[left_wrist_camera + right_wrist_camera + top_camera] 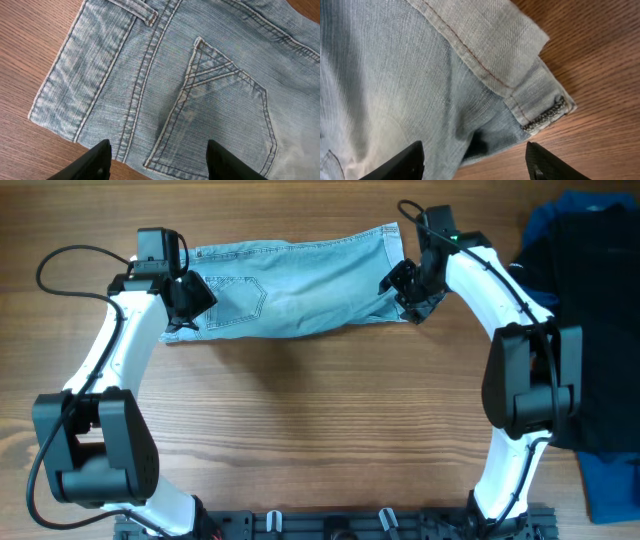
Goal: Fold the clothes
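The shorts' top hem is slanted and leaves the hemmed leg corner showing, so my right gripper will grab the fabric (481, 101) next to that hem and pull it straight.
The light blue denim shorts (300, 280) lie flat across the far middle of the wooden table, folded into a long strip. My left gripper (188, 308) is open over their left end, by the stitched back pocket (220, 110) and waistband edge (75, 75). My right gripper (408, 292) is open over their right end, above the hemmed leg corner (540, 107). Both grippers hold nothing. The shorts fill most of the left wrist view (200, 75) and the left part of the right wrist view (395, 75).
A black garment (590, 310) lies over a darker royal-blue garment (610, 480) at the right edge of the table. Bare wood (320, 420) stretches in front of the shorts. The arm bases stand along the near edge.
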